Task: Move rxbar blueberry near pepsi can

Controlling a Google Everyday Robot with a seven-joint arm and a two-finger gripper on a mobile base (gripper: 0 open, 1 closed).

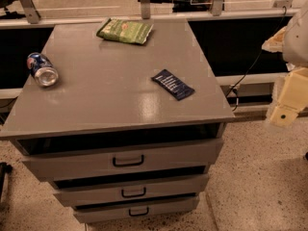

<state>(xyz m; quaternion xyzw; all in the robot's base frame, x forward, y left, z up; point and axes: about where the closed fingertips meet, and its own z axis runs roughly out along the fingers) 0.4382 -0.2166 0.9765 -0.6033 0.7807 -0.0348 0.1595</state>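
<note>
The middle of the rxbar blueberry [173, 84] should be the next place my gripper goes to and closes on, leaving both ends of the bar free.
The rxbar blueberry [173, 84], a flat dark navy bar with white lettering, lies on the right part of the grey cabinet top [110, 95], turned at an angle. The pepsi can [42, 69] lies on its side near the left edge, silver top facing the front. My gripper [284, 113], cream-coloured, hangs off the cabinet's right side, beyond its edge and to the right of the bar. It holds nothing that I can see.
A green snack bag [125, 31] lies at the back middle of the cabinet top. The cabinet has three drawers [128, 160] with black handles, slightly open. A black cable [250, 69] runs by the right side. Speckled floor surrounds the cabinet.
</note>
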